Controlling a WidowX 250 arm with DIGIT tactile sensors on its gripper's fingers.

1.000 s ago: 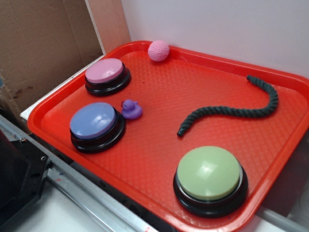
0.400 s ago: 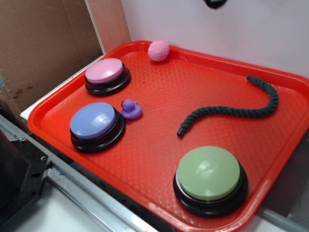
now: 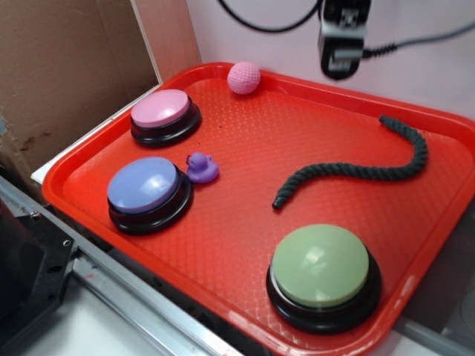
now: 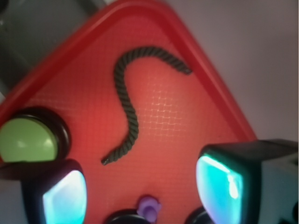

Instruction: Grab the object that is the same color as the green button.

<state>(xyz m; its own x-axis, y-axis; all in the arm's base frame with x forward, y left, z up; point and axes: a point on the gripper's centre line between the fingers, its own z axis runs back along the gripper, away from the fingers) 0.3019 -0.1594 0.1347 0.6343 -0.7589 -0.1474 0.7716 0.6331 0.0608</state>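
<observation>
The robot's gripper should close on the dark green rope at the bend (image 3: 310, 171) (image 4: 133, 135) just behind the end of the rope closest to the purple duck.
The object, a dark green twisted rope (image 3: 349, 170), lies in a wavy line on the right half of the red tray (image 3: 245, 215); in the wrist view the rope (image 4: 126, 100) curls across the tray's middle. The pale-green button (image 3: 320, 265) on its black base stands at the tray's near right corner, and the green button (image 4: 25, 140) shows at the left edge of the wrist view. My gripper (image 3: 341, 68) hangs high above the tray's far edge, well clear of the rope. In the wrist view the gripper (image 4: 142, 186) is open, its pads (image 4: 219, 182) wide apart with nothing between them.
A pink button (image 3: 162, 109) and a blue-purple button (image 3: 145, 185) stand on the tray's left side, a small purple duck (image 3: 200, 167) beside them. A pink knitted ball (image 3: 243, 77) sits at the far rim. Cardboard (image 3: 59, 74) rises on the left, a wall (image 3: 415, 81) behind.
My gripper has come down into the exterior view from the top edge, with its cables. The rope, buttons, duck and ball have not moved.
</observation>
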